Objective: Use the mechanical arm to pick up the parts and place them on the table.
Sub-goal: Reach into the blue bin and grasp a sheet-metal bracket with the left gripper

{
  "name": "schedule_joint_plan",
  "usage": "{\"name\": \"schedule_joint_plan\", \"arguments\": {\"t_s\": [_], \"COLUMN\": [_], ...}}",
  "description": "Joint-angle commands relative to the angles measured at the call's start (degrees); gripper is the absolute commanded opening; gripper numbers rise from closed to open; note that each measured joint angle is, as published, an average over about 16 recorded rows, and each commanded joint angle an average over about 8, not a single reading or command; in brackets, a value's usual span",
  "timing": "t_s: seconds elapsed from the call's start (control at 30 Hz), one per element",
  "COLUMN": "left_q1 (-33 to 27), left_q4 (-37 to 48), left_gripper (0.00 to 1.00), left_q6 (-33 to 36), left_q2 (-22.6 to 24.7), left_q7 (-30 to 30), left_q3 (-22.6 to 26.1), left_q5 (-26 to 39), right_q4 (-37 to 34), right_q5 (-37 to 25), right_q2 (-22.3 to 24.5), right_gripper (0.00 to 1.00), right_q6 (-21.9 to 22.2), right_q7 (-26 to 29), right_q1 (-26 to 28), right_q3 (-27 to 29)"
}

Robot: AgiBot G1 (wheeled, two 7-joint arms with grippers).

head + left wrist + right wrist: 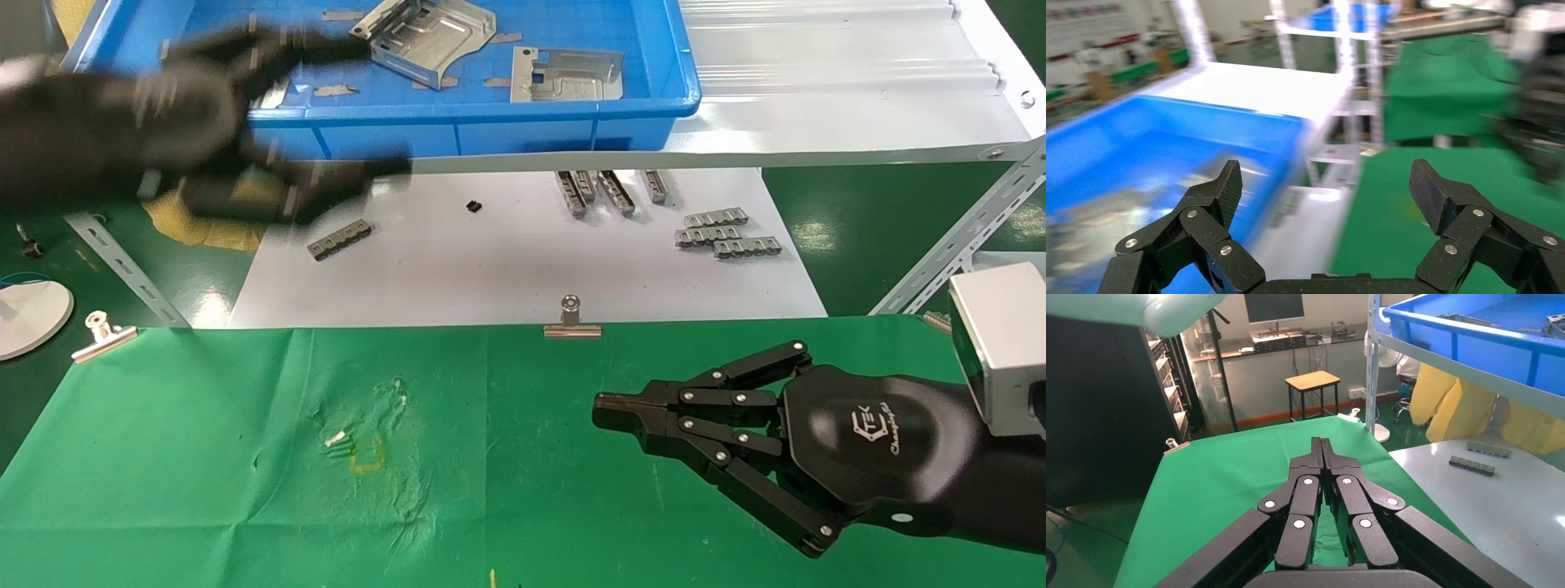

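Observation:
The silver sheet-metal part has a raised narrow side (385, 16) near the back of the blue tray. Next, my left gripper closes on it there.
Three silver sheet-metal parts lie in the blue tray (490, 135): one (429, 37) near the back, one to its right and one (568, 75) to its left, mostly hidden behind my left gripper. My left gripper (382, 108) is blurred in front of the tray's left corner. It is open, one finger reaching over the tray rim towards the middle part and the other below the front wall. In the left wrist view the left gripper (1327, 184) has wide-apart jaws with nothing between them. My right gripper (601, 402) is shut and empty, well above the green table (204, 457), also shown in the right wrist view (1321, 444).
A glossy white board (507, 269) lies between tray and table, carrying small grey toothed strips (339, 239) (727, 233). Binder clips (572, 318) (102, 335) sit on the cloth's far edge. A perforated metal angle (956, 245) slants at the right; a white disc (29, 314) is at the left.

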Motion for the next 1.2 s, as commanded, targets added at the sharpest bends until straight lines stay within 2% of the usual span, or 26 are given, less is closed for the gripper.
{"name": "schedule_joint_plan", "arguments": {"t_s": [0.03, 0.17, 0.3, 0.33, 0.37, 0.4, 0.57, 0.6, 0.63, 0.67, 1.2], "left_q1": [-5.22, -13.25, -18.29, -19.18, -19.96, -20.59, -22.72, -22.97, -23.20, -23.40, -23.93], "left_q4": [5.91, 19.54, 29.98, 32.05, 33.97, 35.62, 41.78, 42.60, 43.34, 43.98, 46.95], "left_gripper": [1.00, 1.00, 1.00, 1.00, 0.98, 0.89, 0.27, 0.14, 0.03, 0.00, 0.00], "left_q6": [-0.47, -9.94, -20.20, -22.25, -24.10, -25.63, -30.83, -31.48, -32.07, -32.60, -34.20], "left_q2": [2.95, 10.19, 16.44, 17.74, 18.93, 19.98, 23.73, 24.19, 24.58, 24.91, 26.06], "left_q7": [0.81, 2.31, 3.87, 4.20, 4.49, 4.74, 5.43, 5.46, 5.46, 5.46, 5.81], "left_q3": [1.45, 4.51, 6.65, 7.04, 7.38, 7.66, 8.49, 8.58, 8.65, 8.71, 8.88], "left_q5": [3.10, 10.30, 15.35, 16.19, 16.90, 17.46, 19.01, 19.16, 19.28, 19.38, 19.64], "right_q4": [0.00, 0.00, 0.00, 0.00, 0.00, 0.00, 0.00, 0.00, 0.00, 0.00, 0.00], "right_q5": [0.00, 0.00, 0.00, 0.00, 0.00, 0.00, 0.00, 0.00, 0.00, 0.00, 0.00], "right_q2": [0.00, 0.00, 0.00, 0.00, 0.00, 0.00, 0.00, 0.00, 0.00, 0.00, 0.00], "right_gripper": [0.00, 0.00, 0.00, 0.01, 0.09, 0.21, 0.84, 0.95, 1.00, 1.00, 1.00], "right_q6": [0.00, 0.00, 0.00, 0.00, 0.00, 0.00, 0.00, 0.00, 0.00, 0.00, 0.00], "right_q7": [0.00, 0.00, 0.00, 0.00, 0.00, 0.00, 0.00, 0.00, 0.00, 0.00, 0.00], "right_q1": [0.00, 0.00, 0.00, 0.00, 0.00, 0.00, 0.00, 0.00, 0.00, 0.00, 0.00], "right_q3": [0.00, 0.00, 0.00, 0.00, 0.00, 0.00, 0.00, 0.00, 0.00, 0.00, 0.00]}}
